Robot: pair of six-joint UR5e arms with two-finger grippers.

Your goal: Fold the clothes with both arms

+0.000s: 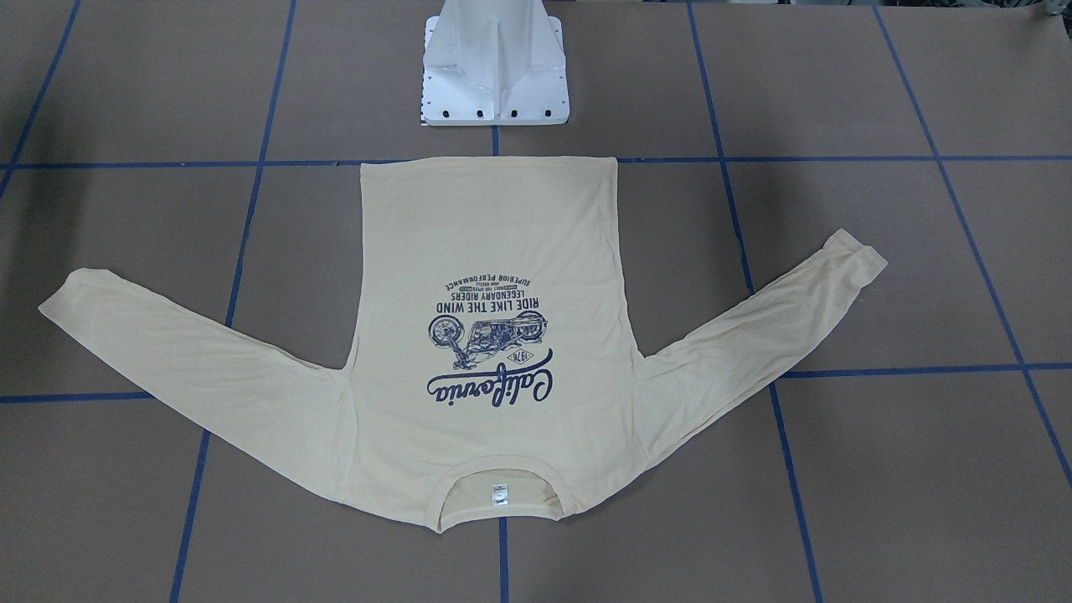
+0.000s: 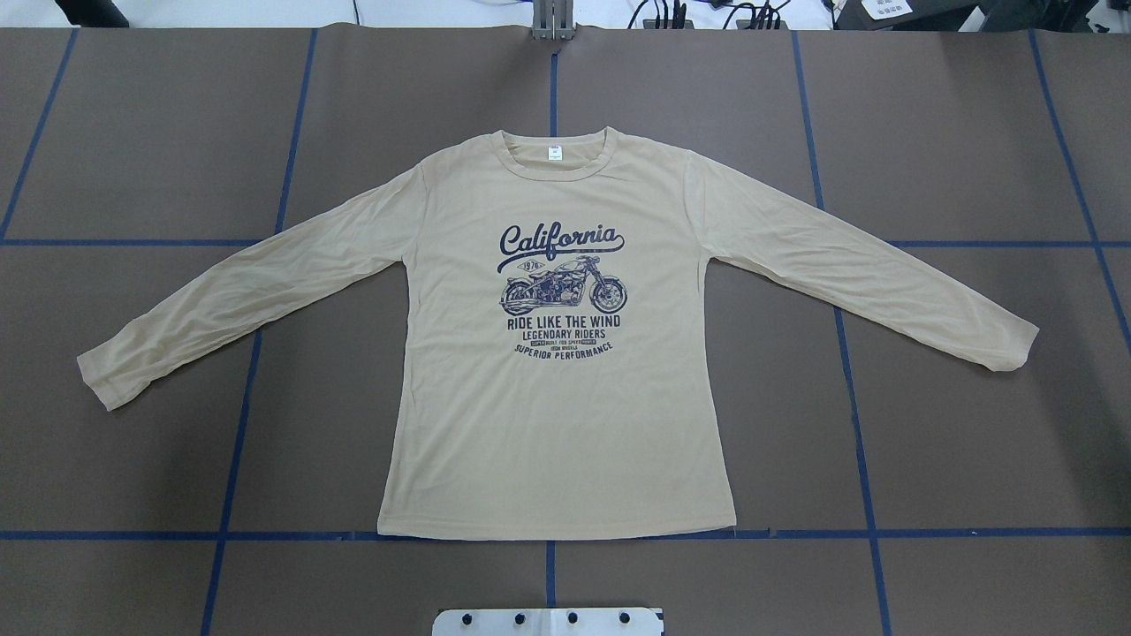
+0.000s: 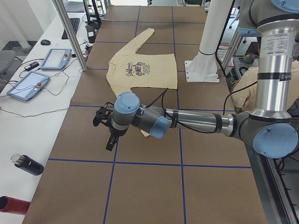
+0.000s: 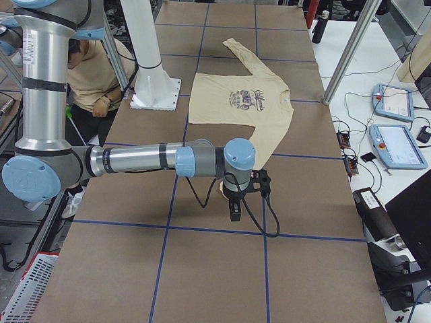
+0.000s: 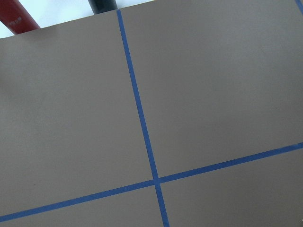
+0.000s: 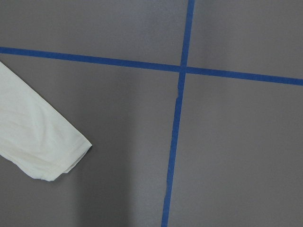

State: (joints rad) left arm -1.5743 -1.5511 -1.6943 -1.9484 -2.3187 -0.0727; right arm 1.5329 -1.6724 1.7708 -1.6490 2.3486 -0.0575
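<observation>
Next, I move my right gripper to the nearby sleeve cuff's collar-side corner (image 1: 47, 306) (image 6: 88, 145) on the T-shirt and close it there.
The pale cream-yellow long-sleeved T-shirt (image 2: 557, 442) lies flat and print-up in the middle of the brown table, both sleeves spread out, collar away from the robot. It also shows in the front view (image 1: 494, 226) and both side views (image 3: 140, 70) (image 4: 239, 101). My left gripper (image 3: 110, 142) hangs over bare table beyond the left sleeve's end; I cannot tell if it is open. My right gripper (image 4: 234, 212) hangs just past the right sleeve cuff (image 6: 42, 146); I cannot tell its state. Neither arm shows in the overhead or front view.
The white pedestal base (image 1: 494, 75) stands at the shirt's hem side. Blue tape lines (image 2: 548, 534) grid the table. A side bench holds tablets (image 3: 28, 84), a black bottle (image 3: 25, 164) and a red one (image 5: 16, 16). Metal posts (image 3: 70, 32) stand at the table's edge. A person (image 4: 94, 74) sits behind the robot.
</observation>
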